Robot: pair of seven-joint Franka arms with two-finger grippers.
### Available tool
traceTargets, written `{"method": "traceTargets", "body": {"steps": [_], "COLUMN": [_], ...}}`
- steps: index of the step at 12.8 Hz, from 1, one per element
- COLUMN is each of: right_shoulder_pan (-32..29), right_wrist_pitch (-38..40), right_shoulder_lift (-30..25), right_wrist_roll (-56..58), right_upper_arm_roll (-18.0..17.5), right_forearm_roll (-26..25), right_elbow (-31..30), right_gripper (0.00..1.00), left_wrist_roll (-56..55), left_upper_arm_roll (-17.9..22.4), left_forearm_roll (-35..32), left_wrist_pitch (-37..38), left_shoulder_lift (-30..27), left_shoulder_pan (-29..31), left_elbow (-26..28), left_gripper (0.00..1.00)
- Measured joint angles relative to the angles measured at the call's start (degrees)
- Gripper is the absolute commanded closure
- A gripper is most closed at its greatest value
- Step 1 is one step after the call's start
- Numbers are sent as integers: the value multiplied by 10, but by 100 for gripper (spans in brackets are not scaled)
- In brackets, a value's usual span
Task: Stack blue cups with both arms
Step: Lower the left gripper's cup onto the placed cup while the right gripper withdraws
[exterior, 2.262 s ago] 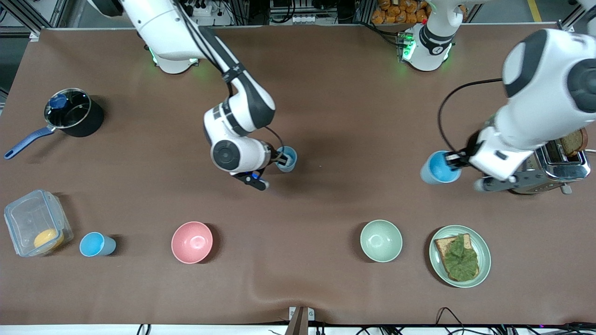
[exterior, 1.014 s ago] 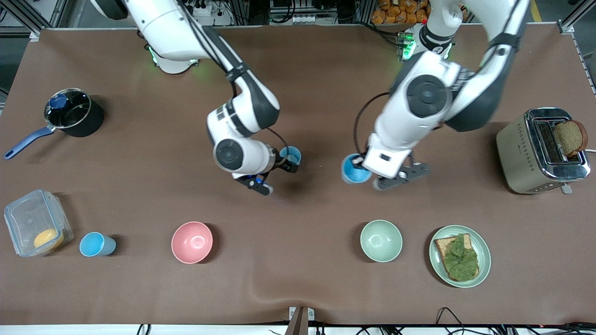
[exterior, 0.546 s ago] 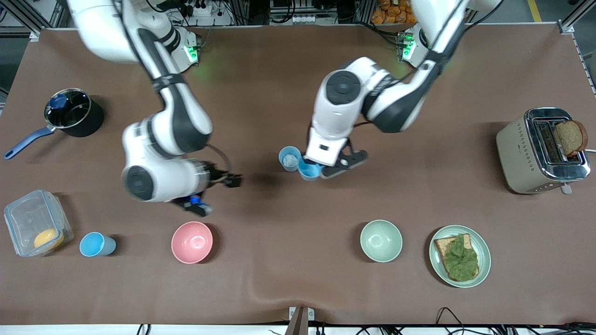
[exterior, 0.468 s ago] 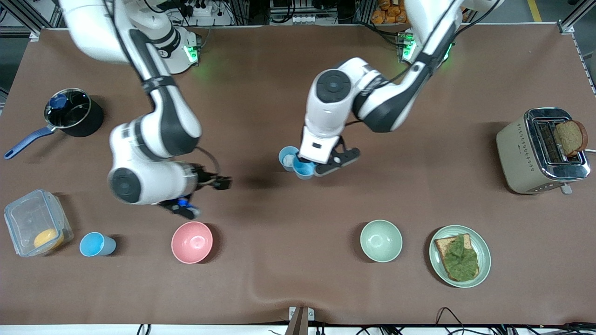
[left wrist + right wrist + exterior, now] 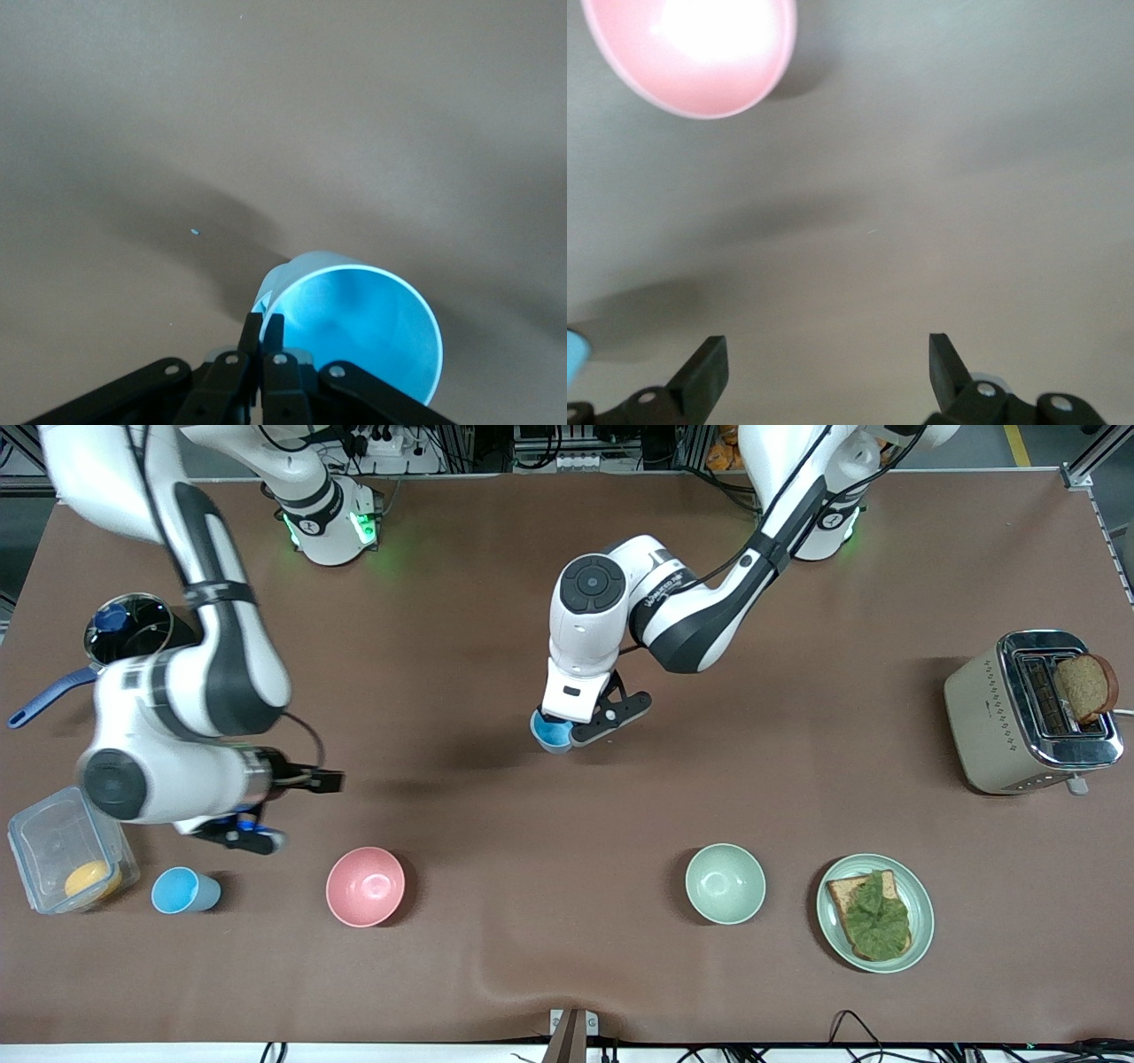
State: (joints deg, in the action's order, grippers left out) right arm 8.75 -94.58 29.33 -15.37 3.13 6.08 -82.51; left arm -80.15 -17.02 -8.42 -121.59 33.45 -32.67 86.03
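Observation:
My left gripper is holding its sky-blue cup near the middle of the table. It will release that cup inside the matching cup (image 5: 552,721) (image 5: 319,297) under it.
A sky-blue cup (image 5: 555,736) is near the middle of the table, and my left gripper (image 5: 562,724) is shut on its rim. In the left wrist view the fingers (image 5: 251,329) pinch the cup's wall (image 5: 354,323), one inside and one outside. Whether another cup sits under it I cannot tell. My right gripper (image 5: 329,781) hangs open with nothing between its fingers (image 5: 709,363), over bare table between the pot and the pink bowl. A second sky-blue cup (image 5: 182,890) stands by the plastic container at the right arm's end, with its edge (image 5: 572,354) showing in the right wrist view.
A pink bowl (image 5: 365,886) and a green bowl (image 5: 725,883) stand near the front camera. A plate with toast and lettuce (image 5: 874,912) and a toaster (image 5: 1028,713) are at the left arm's end. A pot (image 5: 133,638) and a clear container (image 5: 66,850) are at the right arm's end.
My left arm carried the sky-blue cup toward the right arm's end, onto the spot where the pale cup stood. My right arm let go of the pale cup and swung away open.

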Motion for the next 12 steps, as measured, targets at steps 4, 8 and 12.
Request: {"method": "traceTargets", "body": {"steps": [4, 8, 12], "right_shoulder_pan": [-47, -55, -66], "right_wrist_pitch": [-102, -51, 5], "right_shoulder_lift": [-107, -231, -281], "right_wrist_roll": [67, 70, 84], "right_upper_arm_roll": [1, 19, 29], "right_forearm_roll": [-59, -66, -68], "right_elbow": [-113, -183, -169], "right_gripper": [0, 0, 0], "left_wrist_roll": [-1, -12, -13], "left_upper_arm_roll": [0, 0, 5], "left_forearm_roll": [0, 0, 0], "left_wrist_pitch": [-8, -21, -25], "left_shoulder_lift": [12, 31, 33], "left_shoulder_pan": [-13, -31, -29], "left_elbow": [13, 15, 10], "left_gripper": [100, 99, 0]}}
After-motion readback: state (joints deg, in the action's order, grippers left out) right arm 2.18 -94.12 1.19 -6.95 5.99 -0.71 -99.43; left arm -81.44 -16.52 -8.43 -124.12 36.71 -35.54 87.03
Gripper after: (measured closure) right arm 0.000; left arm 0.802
